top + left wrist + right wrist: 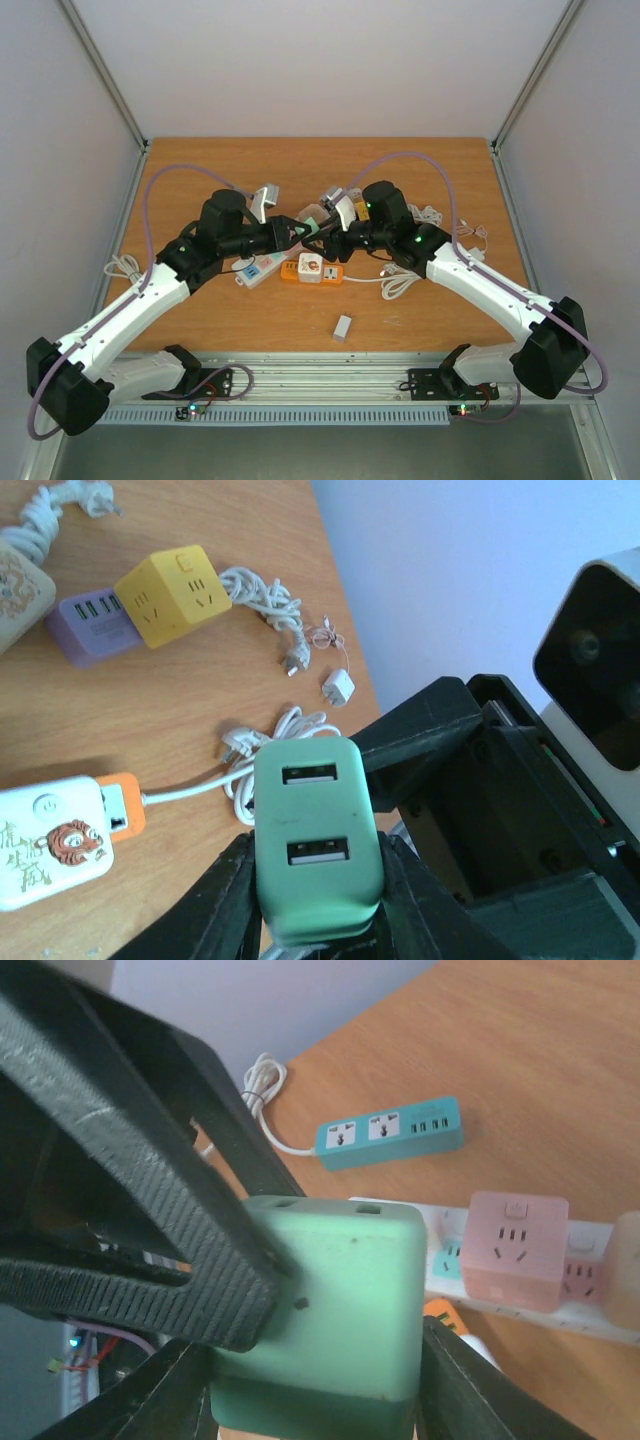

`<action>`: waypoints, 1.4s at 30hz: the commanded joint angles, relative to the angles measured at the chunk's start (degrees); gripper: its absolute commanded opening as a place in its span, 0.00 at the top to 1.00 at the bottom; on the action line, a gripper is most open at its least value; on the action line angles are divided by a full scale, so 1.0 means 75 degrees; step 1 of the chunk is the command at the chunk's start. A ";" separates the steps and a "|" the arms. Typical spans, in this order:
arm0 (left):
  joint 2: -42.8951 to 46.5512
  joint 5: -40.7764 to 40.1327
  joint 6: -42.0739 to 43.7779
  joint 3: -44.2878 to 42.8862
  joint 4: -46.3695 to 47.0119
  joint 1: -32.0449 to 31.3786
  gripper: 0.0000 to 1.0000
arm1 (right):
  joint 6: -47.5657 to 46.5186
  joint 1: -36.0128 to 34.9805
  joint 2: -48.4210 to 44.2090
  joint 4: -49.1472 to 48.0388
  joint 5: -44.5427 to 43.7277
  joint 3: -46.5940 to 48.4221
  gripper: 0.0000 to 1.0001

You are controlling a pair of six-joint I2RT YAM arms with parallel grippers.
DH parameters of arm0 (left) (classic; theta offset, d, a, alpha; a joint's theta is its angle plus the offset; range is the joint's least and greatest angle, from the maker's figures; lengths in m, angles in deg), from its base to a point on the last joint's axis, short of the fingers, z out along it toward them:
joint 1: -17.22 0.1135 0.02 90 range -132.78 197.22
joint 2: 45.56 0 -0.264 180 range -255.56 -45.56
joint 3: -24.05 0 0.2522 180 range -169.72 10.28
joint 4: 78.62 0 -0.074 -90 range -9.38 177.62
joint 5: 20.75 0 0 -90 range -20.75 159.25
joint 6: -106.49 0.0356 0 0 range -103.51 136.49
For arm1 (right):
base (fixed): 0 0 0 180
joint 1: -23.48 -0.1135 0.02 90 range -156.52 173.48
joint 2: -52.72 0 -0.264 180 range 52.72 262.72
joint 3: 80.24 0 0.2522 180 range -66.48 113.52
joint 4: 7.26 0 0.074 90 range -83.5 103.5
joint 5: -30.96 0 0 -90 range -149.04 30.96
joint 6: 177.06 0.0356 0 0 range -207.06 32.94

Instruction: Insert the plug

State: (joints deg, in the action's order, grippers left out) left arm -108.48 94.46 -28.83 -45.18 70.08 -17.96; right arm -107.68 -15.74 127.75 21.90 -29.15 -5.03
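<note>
I will take the mint-green adapter again squarely with my left gripper while my right gripper holds it, before reaching the teal strip [390, 1133], because it sits slanted in my left gripper.
A mint-green plug adapter [312, 222] with two USB ports is held in the air between both arms at the table's middle. In the left wrist view the adapter [318, 840] sits between my left gripper's [312, 910] fingers, USB face toward the camera. In the right wrist view the adapter [330, 1320] sits between my right gripper's [315, 1390] fingers, and a ridged left finger [150, 1220] presses its side. Left gripper [298, 232] and right gripper [326, 236] meet tip to tip. A white and orange power strip [311, 270] lies on the table just below them.
A white strip with blue sockets [262, 270] lies left of the orange one. A small white adapter [343, 327] lies near the front edge. White cable coils [400, 283] lie right. A yellow cube socket [170, 595], a purple strip [90, 630], a teal strip [390, 1132] and a pink cube [515, 1250] lie around.
</note>
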 commanded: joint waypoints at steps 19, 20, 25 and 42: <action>-0.0800 0.2360 -0.0240 -0.1240 -0.1398 0.0155 0.44 | -0.3087 -0.0154 0.0225 0.0934 0.0139 0.0748 0.64; -0.0844 0.2432 -0.0351 -0.1231 -0.1373 0.0157 0.44 | -0.3113 -0.0148 0.0258 0.0935 0.0129 0.0773 0.64; -0.1038 0.2578 -0.0627 -0.1215 -0.1369 0.0217 0.50 | -0.3286 -0.0171 0.0270 0.0974 0.0303 0.0826 0.63; -0.0938 -0.0181 0.3347 -0.2327 -0.3317 0.0297 0.80 | -0.2369 -0.0172 0.0074 0.1466 -0.0182 0.1090 0.24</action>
State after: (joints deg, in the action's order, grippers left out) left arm -117.46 105.65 -17.97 -60.32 48.73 -15.60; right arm -130.66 -16.68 130.39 35.01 -26.39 3.10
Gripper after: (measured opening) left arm 0.290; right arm 0.728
